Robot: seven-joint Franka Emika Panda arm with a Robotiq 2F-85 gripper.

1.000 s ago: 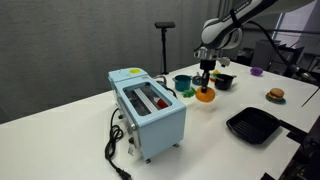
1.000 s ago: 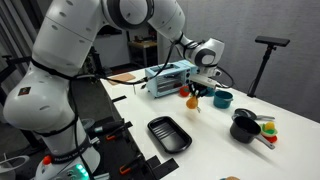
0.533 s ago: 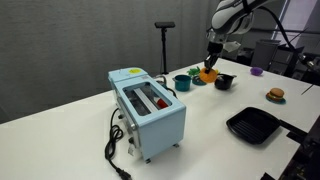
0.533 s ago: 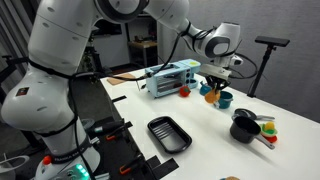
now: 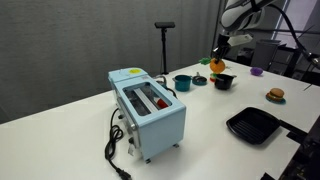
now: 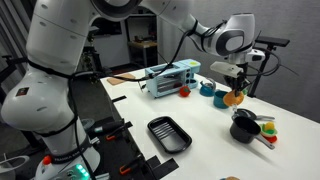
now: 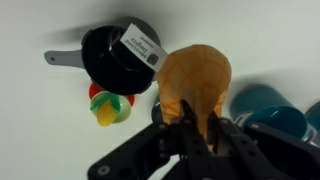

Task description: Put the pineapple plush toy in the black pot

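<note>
Next, I release the pineapple plush toy over the opening of the black pot (image 5: 227, 72) (image 7: 118, 55). The toy is now held in the air.
My gripper (image 7: 200, 112) is shut on the pineapple plush toy (image 7: 195, 75), an orange-yellow soft toy, and holds it in the air. In both exterior views the toy (image 5: 217, 64) (image 6: 235, 98) hangs under the gripper (image 5: 221, 52) (image 6: 234, 86). The black pot (image 7: 112, 58) stands on the white table. In the wrist view it lies just left of the toy. It also shows in both exterior views (image 5: 224, 81) (image 6: 243, 129), below the held toy.
A teal pot (image 5: 182, 82) (image 7: 262, 105) stands beside the black pot. A small red, green and yellow toy (image 7: 110, 106) lies by the black pot. A light blue toaster (image 5: 148, 108), a black grill pan (image 5: 252, 125) and a burger toy (image 5: 275, 95) are on the table.
The gripper has carried the pineapple toy up and away from the teal pot, towards the black pot. It stays shut on the toy.
</note>
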